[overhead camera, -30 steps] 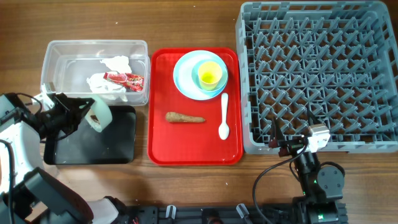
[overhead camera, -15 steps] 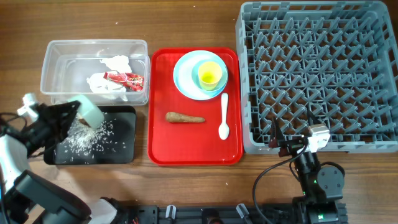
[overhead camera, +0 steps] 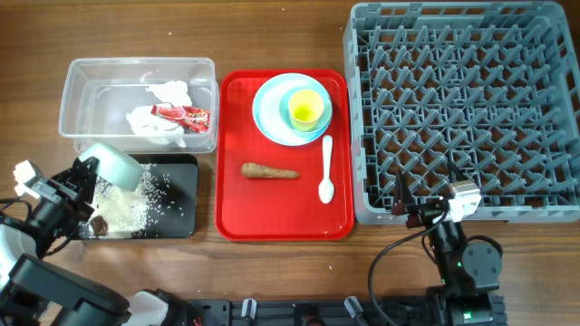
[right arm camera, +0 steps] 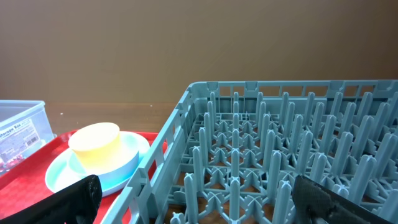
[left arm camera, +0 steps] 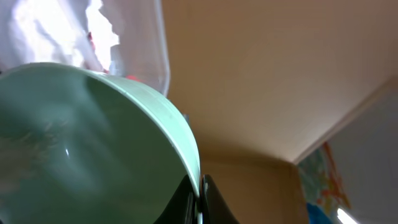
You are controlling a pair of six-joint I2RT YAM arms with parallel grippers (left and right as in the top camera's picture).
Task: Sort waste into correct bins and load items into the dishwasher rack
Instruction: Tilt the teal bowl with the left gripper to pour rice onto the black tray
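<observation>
The robot's left gripper will set the mint-green bowl, now tipped over the black tray, down in the red tray's front corner (overhead camera: 245, 215) closest to the black tray.
My left gripper (overhead camera: 88, 179) is shut on the rim of the mint-green bowl (overhead camera: 113, 164), which is tipped over the black tray (overhead camera: 177, 222). In the left wrist view the jaws (left arm camera: 200, 194) pinch the bowl's rim (left arm camera: 93, 143). White rice grains (overhead camera: 127, 204) lie in the black tray. The clear tub (overhead camera: 82, 81) holds crumpled napkins (overhead camera: 156, 120) and a red wrapper (overhead camera: 181, 114). The pale blue plate (overhead camera: 267, 118), pale blue bowl (overhead camera: 288, 95) and yellow cup (overhead camera: 305, 107) are stacked. The brown sausage scrap (overhead camera: 269, 171) and white spoon (overhead camera: 326, 170) lie near them. My right gripper (overhead camera: 424, 209) is open and empty at the front edge of the grey rack (overhead camera: 462, 109).
The flat red serving tray (overhead camera: 272, 213) carries the dishes, sausage scrap and spoon, between the bins and the rack. The right wrist view shows the rack's pegs (right arm camera: 280, 155), the yellow cup (right arm camera: 94, 144) and the red tray (right arm camera: 25, 180). Bare wooden table lies in front.
My left arm has drawn back left and up with the bowl, tipping it. Rice has poured out of it and now lies spread in the black tray. The right arm has not moved.
</observation>
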